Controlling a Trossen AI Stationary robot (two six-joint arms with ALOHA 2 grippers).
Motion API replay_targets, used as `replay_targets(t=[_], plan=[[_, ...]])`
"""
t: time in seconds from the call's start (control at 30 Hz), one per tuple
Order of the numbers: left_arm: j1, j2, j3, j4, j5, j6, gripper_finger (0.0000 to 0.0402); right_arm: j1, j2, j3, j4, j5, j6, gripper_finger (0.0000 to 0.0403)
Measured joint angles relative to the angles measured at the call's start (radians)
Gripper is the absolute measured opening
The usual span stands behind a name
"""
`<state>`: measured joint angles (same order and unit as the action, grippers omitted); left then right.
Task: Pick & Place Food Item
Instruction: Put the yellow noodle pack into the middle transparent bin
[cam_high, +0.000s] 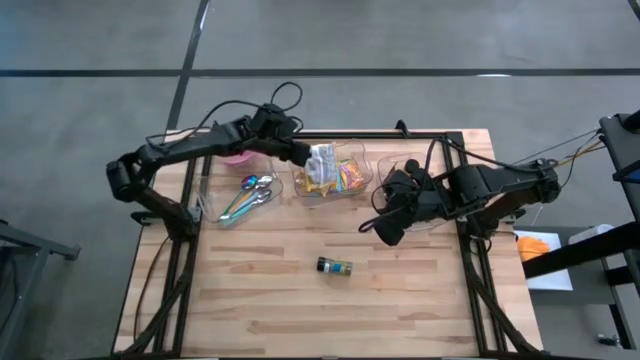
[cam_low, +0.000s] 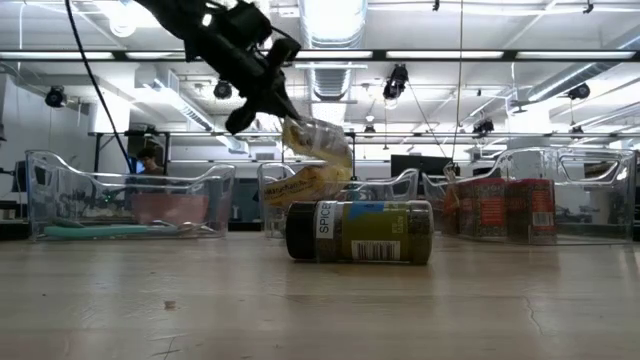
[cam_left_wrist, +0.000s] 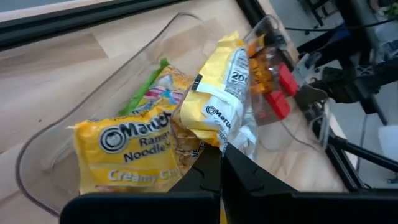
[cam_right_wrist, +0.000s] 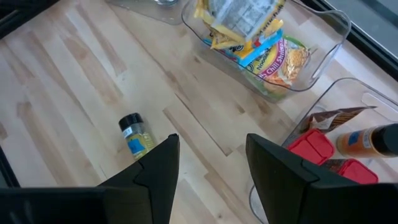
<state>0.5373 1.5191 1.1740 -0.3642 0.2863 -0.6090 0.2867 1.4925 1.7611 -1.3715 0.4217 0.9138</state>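
Note:
Next, I let go of the ramen packet with my left gripper on the noodle packets at the middle bin's end (cam_high: 314, 172) (cam_left_wrist: 168, 155) closest to the spoons.
My left gripper (cam_high: 303, 153) is shut on a yellow ramen packet (cam_left_wrist: 225, 93) over the clear middle bin (cam_high: 362, 188) at the table's far side. In the low view the packet (cam_low: 318, 150) hangs below that gripper (cam_low: 268, 98). More noodle packets (cam_left_wrist: 124, 149) lie in the bin. A green-labelled spice jar (cam_high: 335, 266) lies on its side on the bare table and also shows in the low view (cam_low: 360, 232). My right gripper (cam_right_wrist: 211, 168) hovers open above the table, by the right bin (cam_high: 425, 205), with nothing between its fingers. My left gripper pinches the ramen packet's crinkled wrapper near one end (cam_left_wrist: 214, 140) between its two fingers. The fingers come slanting down from the table's left. The packet hangs tilted below them over the middle bin. Whether its lower end touches the packets there, I cannot tell.
A clear bin with spoons (cam_high: 250, 195) and a pink bowl (cam_high: 235, 157) stands at the far left. The right bin holds red-lidded containers (cam_right_wrist: 317, 146) and a brown bottle (cam_right_wrist: 364, 142). The bare wooden tabletop (cam_high: 300, 310) stretches toward the near edge.

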Motion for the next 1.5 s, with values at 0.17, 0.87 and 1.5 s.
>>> replay_targets(t=[0.17,0.87,1.5], plan=[[0.015,0.049,-0.001,-0.016,-0.001,0.002,0.0,0.0,0.0,0.0,0.001,0.0,0.003,0.0182],[0.035,0.12,-0.002,-0.143,-0.122,0.059,0.0,0.0,0.0,0.0,0.001,-0.003,0.0,0.0182],[0.035,0.12,-0.002,-0.206,-0.122,0.063,0.0026,0.0,0.0,0.0,0.001,-0.002,0.0,0.0182]])
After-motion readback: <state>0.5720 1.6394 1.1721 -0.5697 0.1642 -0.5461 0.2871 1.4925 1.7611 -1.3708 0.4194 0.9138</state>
